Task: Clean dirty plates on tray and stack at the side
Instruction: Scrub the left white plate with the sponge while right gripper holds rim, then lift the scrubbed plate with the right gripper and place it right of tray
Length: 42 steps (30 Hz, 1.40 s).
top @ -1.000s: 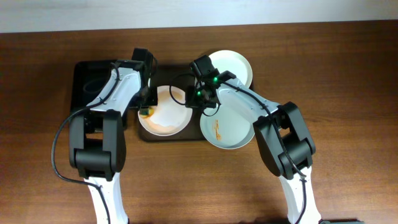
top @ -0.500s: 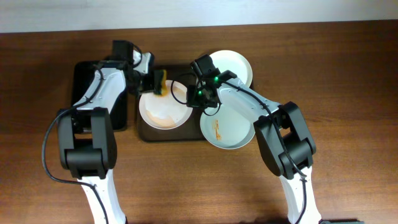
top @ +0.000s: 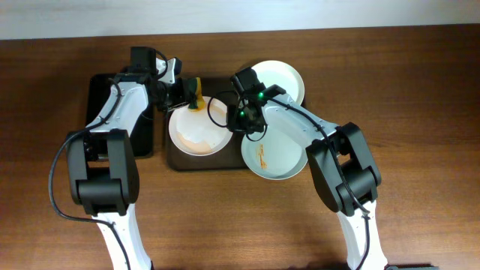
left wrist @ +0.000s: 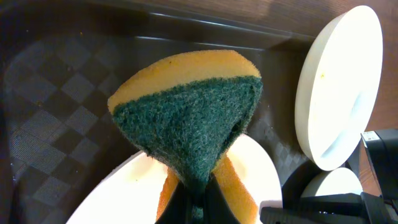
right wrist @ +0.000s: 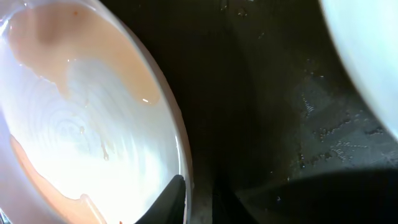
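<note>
I need to set the smeared white plate on the table (top: 349,118) beside the brown tray, near the pale bluish plate, with my right gripper.
A white plate (top: 196,133) with orange-yellow smears lies on the dark brown tray (top: 225,161). My left gripper (top: 184,95) is shut on a yellow-and-green sponge (top: 196,93) and holds it over the plate's far rim. The left wrist view shows the sponge (left wrist: 186,118) above the plate (left wrist: 118,193), pinched between the fingers (left wrist: 198,208). My right gripper (top: 240,120) is shut on this plate's right rim; the rim (right wrist: 180,155) sits between its fingers (right wrist: 198,199). A pale bluish plate (top: 274,154) with an orange smear and a white plate (top: 283,79) lie to the right.
A smaller black tray (top: 112,112) stands to the left of the brown tray, under my left arm. The wet tray floor (right wrist: 267,93) shows in the right wrist view. The clean plate's rim (left wrist: 339,87) shows at the right of the left wrist view.
My left gripper has swung with the sponge from the plate's left side up to its far rim. The right gripper has stayed almost still and the other two plates have not moved, but the plate it holds has shifted slightly toward the far side.
</note>
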Available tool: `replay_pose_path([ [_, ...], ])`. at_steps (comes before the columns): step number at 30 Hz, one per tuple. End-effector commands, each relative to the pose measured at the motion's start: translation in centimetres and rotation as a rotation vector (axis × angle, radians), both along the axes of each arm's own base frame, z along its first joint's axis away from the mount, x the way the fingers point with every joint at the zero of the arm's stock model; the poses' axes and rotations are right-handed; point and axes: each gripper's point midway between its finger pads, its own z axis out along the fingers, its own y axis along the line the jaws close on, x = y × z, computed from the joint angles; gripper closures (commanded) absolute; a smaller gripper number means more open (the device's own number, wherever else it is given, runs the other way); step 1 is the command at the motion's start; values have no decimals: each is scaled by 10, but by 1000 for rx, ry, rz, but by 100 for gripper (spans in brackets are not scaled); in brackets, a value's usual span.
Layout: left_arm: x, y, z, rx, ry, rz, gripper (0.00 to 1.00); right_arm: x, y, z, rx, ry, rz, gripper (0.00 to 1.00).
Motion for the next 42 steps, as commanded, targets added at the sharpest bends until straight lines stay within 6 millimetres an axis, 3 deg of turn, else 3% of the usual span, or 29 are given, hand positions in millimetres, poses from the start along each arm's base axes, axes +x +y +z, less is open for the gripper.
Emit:
replay_pose_path([
  [1, 4, -5, 2, -28, -15, -5, 99, -3, 9, 9, 24, -4, 13, 84],
  [3, 11, -1, 5, -28, -45, 2, 99, -4, 13, 9, 28, -10, 20, 84],
  [5, 13, 2, 8, -29, -47, 7, 99, -4, 13, 9, 30, -8, 22, 96],
  [7, 11, 2, 14, -31, -27, 6, 99, -5, 16, 12, 47, -4, 29, 96],
  [11, 5, 3, 45, 22, -58, -97, 99, -1, 14, 49, 53, -95, 79, 96],
  [13, 5, 26, 57, 188, -83, -95, 99, 1, -8, 89, -38, -190, 62, 96],
  [16, 6, 51, 51, 331, -69, -40, 99, -7, -37, 116, -162, -239, 50, 96],
  [17, 7, 57, 50, 369, -67, -25, 99, -13, -58, 127, -250, -251, 22, 96],
  [20, 7, 60, 49, 385, -66, -19, 99, -17, -98, 151, -428, -310, -40, 96],
  [27, 1, 56, 47, 373, -41, -33, 99, 0, -141, 188, -723, -501, -175, 96],
  [30, -8, 42, 44, 373, -14, -67, 99, 2, -137, 218, -872, -658, -233, 96],
  [34, -13, 25, 43, 374, -8, -104, 99, -15, -116, 256, -1034, -847, -275, 96],
  [39, -13, 24, 43, 374, -8, -104, 99, -32, -89, 277, -1075, -964, -285, 96],
  [42, -13, 24, 43, 374, -9, -104, 99, -39, -86, 286, -1110, -1005, -302, 96],
])
